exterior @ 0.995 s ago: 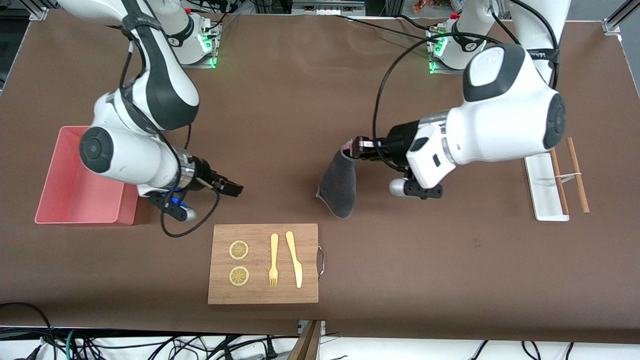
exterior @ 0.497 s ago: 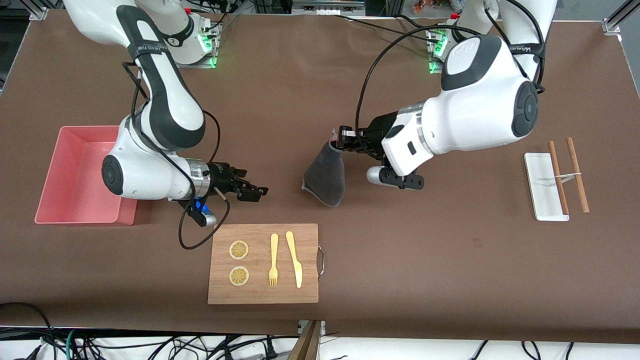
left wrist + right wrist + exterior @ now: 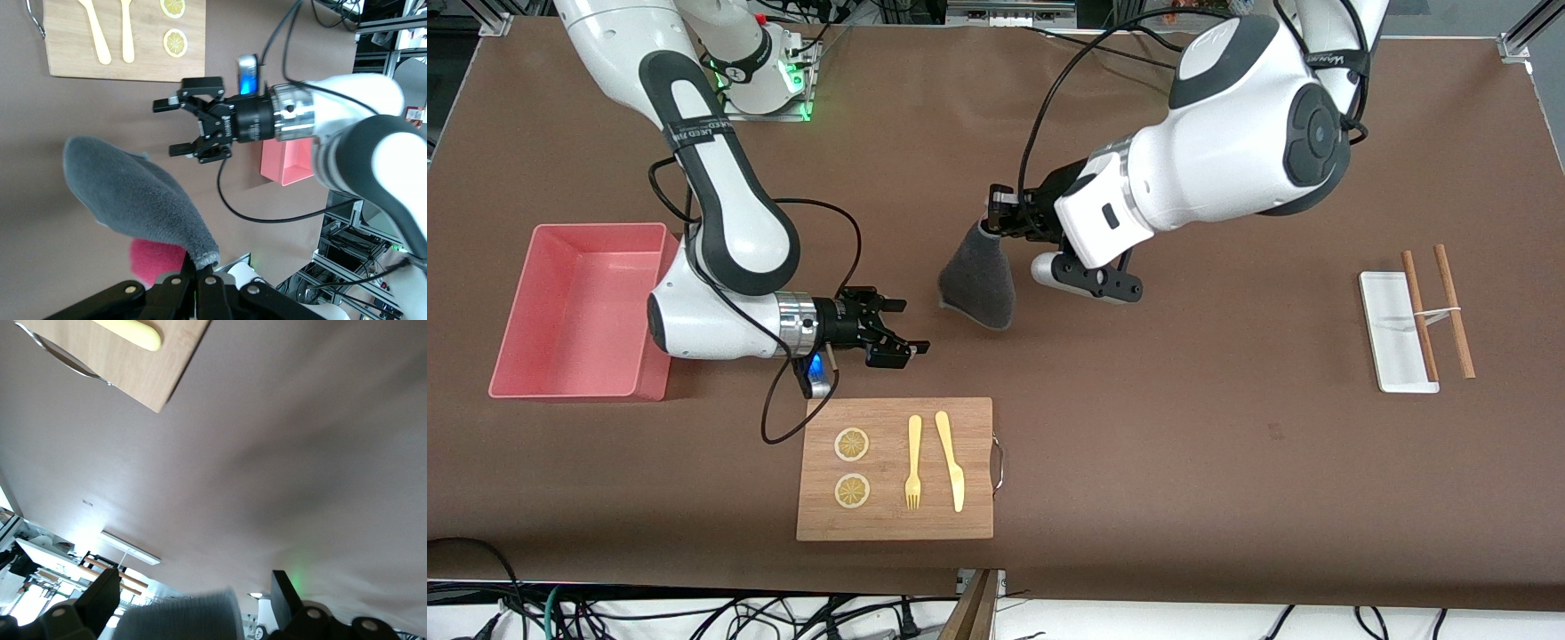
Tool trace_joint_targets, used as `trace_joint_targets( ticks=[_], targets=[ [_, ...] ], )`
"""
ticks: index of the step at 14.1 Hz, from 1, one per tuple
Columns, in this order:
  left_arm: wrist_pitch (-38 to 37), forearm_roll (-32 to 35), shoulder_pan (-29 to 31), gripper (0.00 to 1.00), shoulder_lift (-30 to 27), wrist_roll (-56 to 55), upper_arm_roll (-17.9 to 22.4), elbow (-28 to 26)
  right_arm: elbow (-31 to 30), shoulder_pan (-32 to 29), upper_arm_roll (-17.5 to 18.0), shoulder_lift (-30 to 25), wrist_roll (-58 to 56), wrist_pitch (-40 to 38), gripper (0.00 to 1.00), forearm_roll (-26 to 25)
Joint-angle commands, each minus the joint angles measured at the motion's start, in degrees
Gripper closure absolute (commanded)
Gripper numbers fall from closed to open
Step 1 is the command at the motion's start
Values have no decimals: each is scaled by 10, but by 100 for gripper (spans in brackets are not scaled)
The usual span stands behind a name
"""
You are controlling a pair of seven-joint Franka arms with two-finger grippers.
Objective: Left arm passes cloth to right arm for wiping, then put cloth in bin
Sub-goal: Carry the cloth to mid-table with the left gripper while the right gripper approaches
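I need to close my right gripper on the side edge (image 3: 946, 286) (image 3: 187, 613) of the dark grey cloth that faces the pink bin, below where my left gripper holds it.
The dark grey cloth (image 3: 978, 283) hangs from my left gripper (image 3: 992, 213), which is shut on its top corner above the middle of the table. In the left wrist view the cloth (image 3: 130, 190) shows its pink-red reverse under my left gripper (image 3: 201, 268). My right gripper (image 3: 908, 327) is open and points at the cloth's lower part, a short gap away. It also shows in the left wrist view (image 3: 165, 127). In the right wrist view the cloth's edge (image 3: 181, 619) shows between the open fingers of my right gripper (image 3: 193, 603). The pink bin (image 3: 516, 320) stands at the right arm's end of the table.
A wooden cutting board (image 3: 895, 418) with two lemon slices, a fork and a knife lies nearer to the front camera than my right gripper; its corner shows in the right wrist view (image 3: 127, 367). A white rack (image 3: 1392, 342) with two wooden bars lies at the left arm's end.
My left gripper has carried the cloth toward the right arm's end and the robots' bases. My right gripper has moved away from the bin toward the cloth, still open.
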Motion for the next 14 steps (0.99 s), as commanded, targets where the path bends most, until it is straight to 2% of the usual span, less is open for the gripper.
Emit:
trace_joint_targets(
  ticks=[1, 14],
  targets=[
    [-2, 8, -3, 100, -3, -8, 5, 9, -7, 9, -1, -4, 0, 8, 0, 17],
    [0, 9, -6, 100, -3, -8, 4, 9, -18, 47, 0, -5, 32, -1, 0, 22]
  ],
)
